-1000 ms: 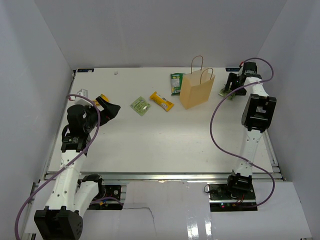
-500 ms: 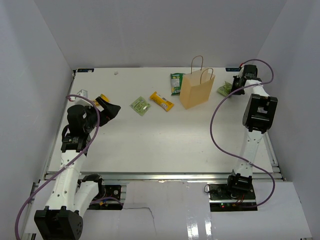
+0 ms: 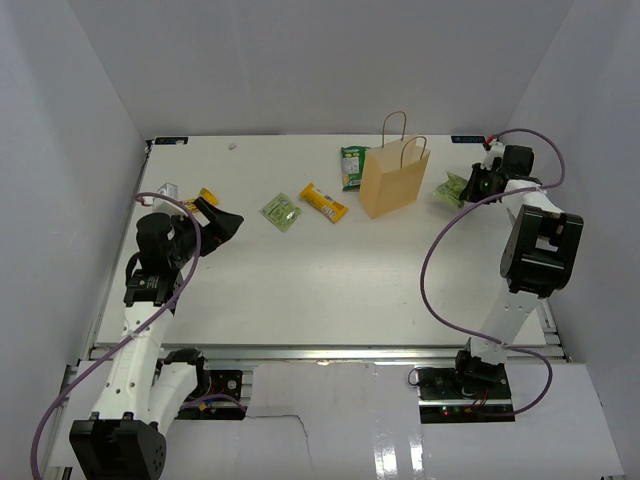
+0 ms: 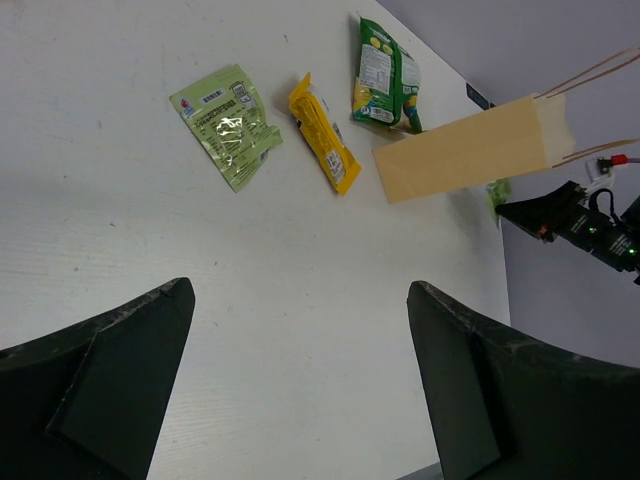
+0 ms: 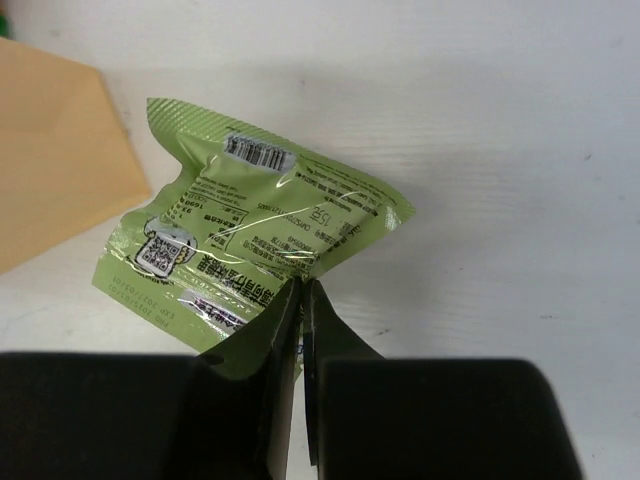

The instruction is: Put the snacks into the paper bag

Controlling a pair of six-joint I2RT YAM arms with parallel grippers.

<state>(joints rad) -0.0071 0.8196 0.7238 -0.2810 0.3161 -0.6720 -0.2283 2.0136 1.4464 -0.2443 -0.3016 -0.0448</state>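
The middle of the pale-green square (image 3: pixel 280 212) (image 4: pixel 228 127) beside the yellow-orange bar is next for my left gripper to go to and close on.
The tan paper bag (image 3: pixel 394 180) (image 4: pixel 470 150) stands upright at the back of the table. Just right of it my right gripper (image 3: pixel 463 187) (image 5: pixel 300 290) is shut on the edge of a pale-green snack packet (image 3: pixel 449 188) (image 5: pixel 250 220), which hangs crumpled above the table. Left of the bag lie a green pouch (image 3: pixel 352 167) (image 4: pixel 385 62), a yellow-orange bar (image 3: pixel 324 202) (image 4: pixel 322 133) and a pale-green square (image 3: pixel 281 212) (image 4: pixel 227 122). A yellow packet (image 3: pixel 207 197) lies by my left gripper (image 3: pixel 218 217) (image 4: pixel 300 290), which is open and empty at the far left.
A small white item (image 3: pixel 165 187) lies near the table's back edge. White walls close in the table on three sides. The bag's corner (image 5: pixel 50 150) shows at the left of the right wrist view.
My right gripper has shut on the pale-green packet and raised it off the table, drawing back slightly to the right. The left arm has barely shifted.
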